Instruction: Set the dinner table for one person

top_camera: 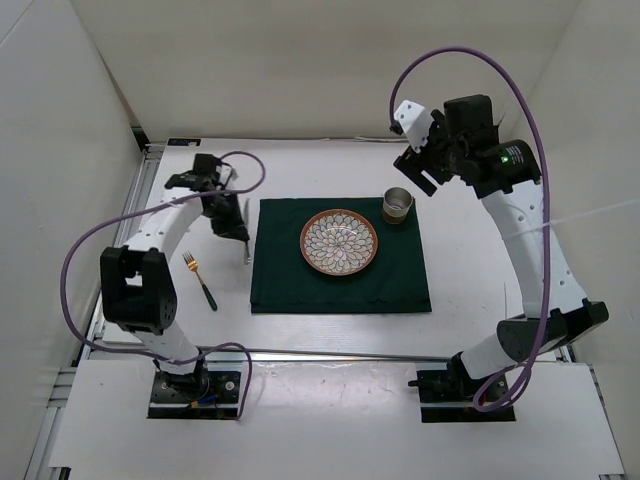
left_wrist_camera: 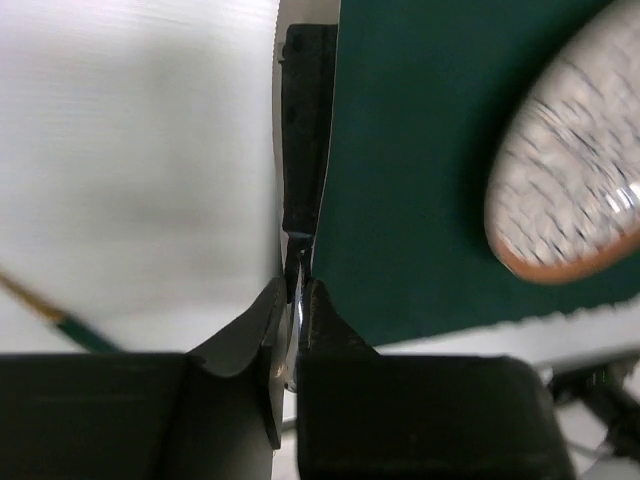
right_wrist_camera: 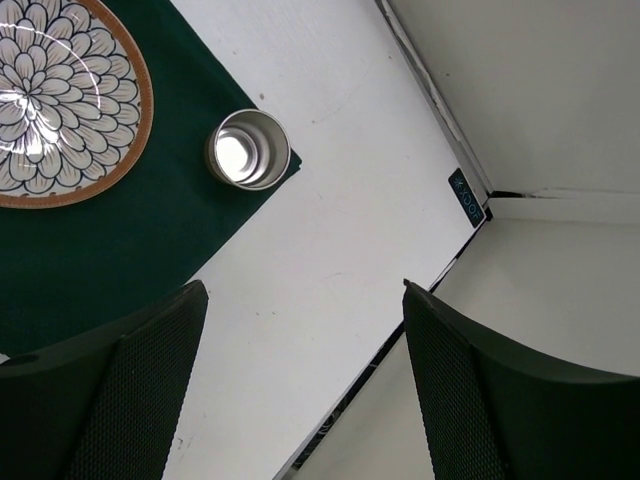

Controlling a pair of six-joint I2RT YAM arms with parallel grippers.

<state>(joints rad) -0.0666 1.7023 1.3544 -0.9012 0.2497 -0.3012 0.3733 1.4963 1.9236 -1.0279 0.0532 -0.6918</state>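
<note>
I should release the knife, now held along the cloth's edge, on the dark green cloth (top_camera: 405,259) beside the plate, in front of the cup, with my left gripper.
The dinner table (top_camera: 480,270) is a white top with metal rails. A dark green cloth (top_camera: 340,285) lies at its middle. On the cloth stand a flower-patterned plate (top_camera: 339,243) with a brown rim and a metal cup (top_camera: 398,207) at the far right corner. My left gripper (top_camera: 243,236) is shut on a silver metal knife (left_wrist_camera: 305,130), held along the cloth's left edge (left_wrist_camera: 330,200). A fork (top_camera: 200,280) with gold tines and a green handle lies on the table left of the cloth. My right gripper (top_camera: 418,168) is open and empty, raised beyond the cup (right_wrist_camera: 248,148).
White walls close in the table at the back and both sides. The table's back right corner and rail (right_wrist_camera: 465,200) show in the right wrist view. The plate (right_wrist_camera: 60,100) sits left of the cup there. Purple cables loop over both arms.
</note>
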